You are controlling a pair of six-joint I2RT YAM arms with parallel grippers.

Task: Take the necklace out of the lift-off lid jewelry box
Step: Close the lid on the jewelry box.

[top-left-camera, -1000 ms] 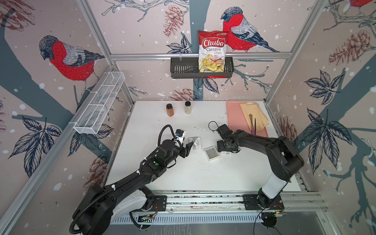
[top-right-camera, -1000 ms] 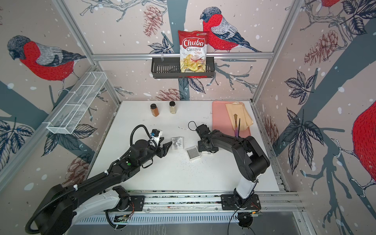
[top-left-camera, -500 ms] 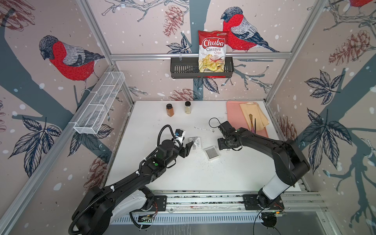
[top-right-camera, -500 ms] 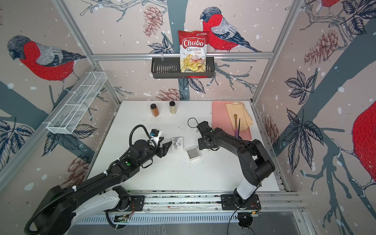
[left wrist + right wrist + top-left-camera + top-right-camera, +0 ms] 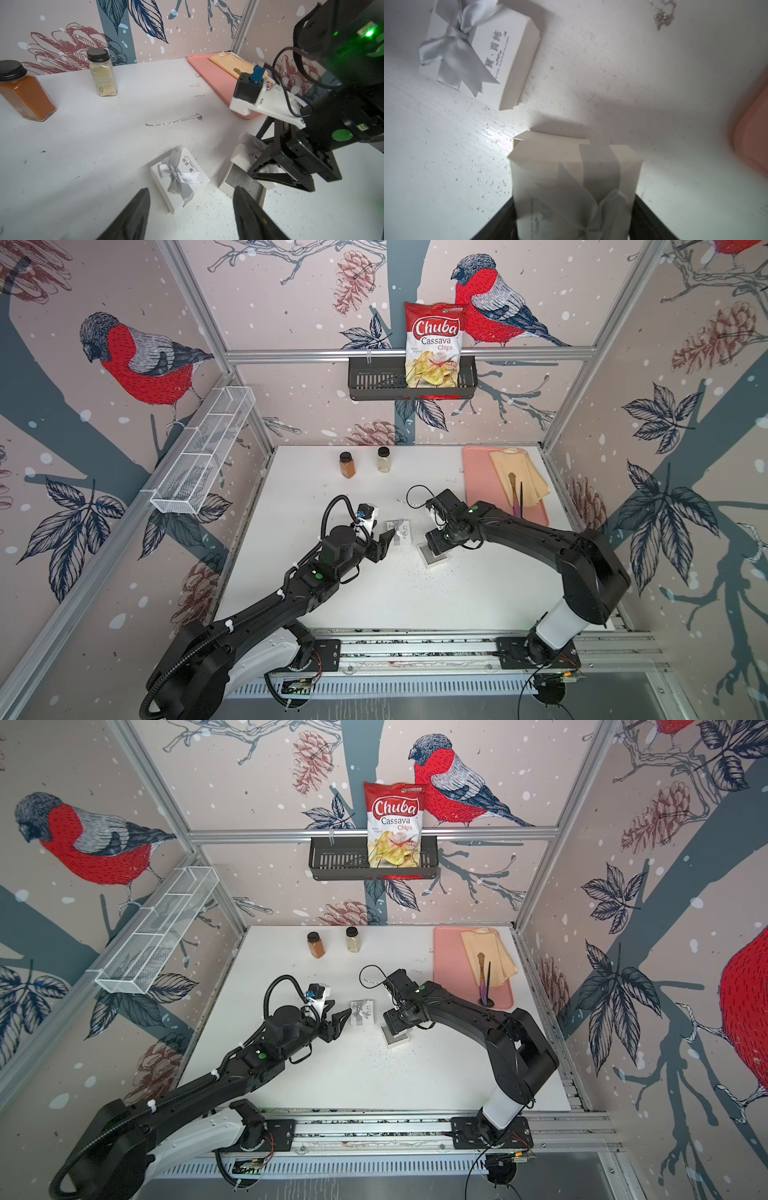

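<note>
Next, I move my left gripper past the closed white box and bring its fingers, shut and empty, up to the left side (image 5: 421,552) (image 5: 226,191) of the jewelry box.
The jewelry box's open base (image 5: 437,559) (image 5: 242,185), white with a grey insert, sits mid-table. Its white lid (image 5: 575,176) (image 5: 247,145) with a grey ribbon is tilted just above the base, and my right gripper (image 5: 436,541) (image 5: 574,205) is shut on it. The thin silver necklace (image 5: 176,121) lies stretched on the bare table behind the boxes; its pendant (image 5: 663,18) shows in the right wrist view. My left gripper (image 5: 338,1013) (image 5: 191,197) is open and holds nothing, just short of a second, closed white box with a silver bow (image 5: 178,178) (image 5: 399,529).
Two spice jars (image 5: 347,464) (image 5: 383,459) stand at the back. A pink tray (image 5: 478,485) with a yellow cloth and a brush lies at the back right, close behind the right arm. A wire basket (image 5: 203,452) and a rack holding a chips bag (image 5: 434,344) hang on the walls.
My right gripper has closed on the lid and carried it left, over the open base. The left arm has stayed put.
</note>
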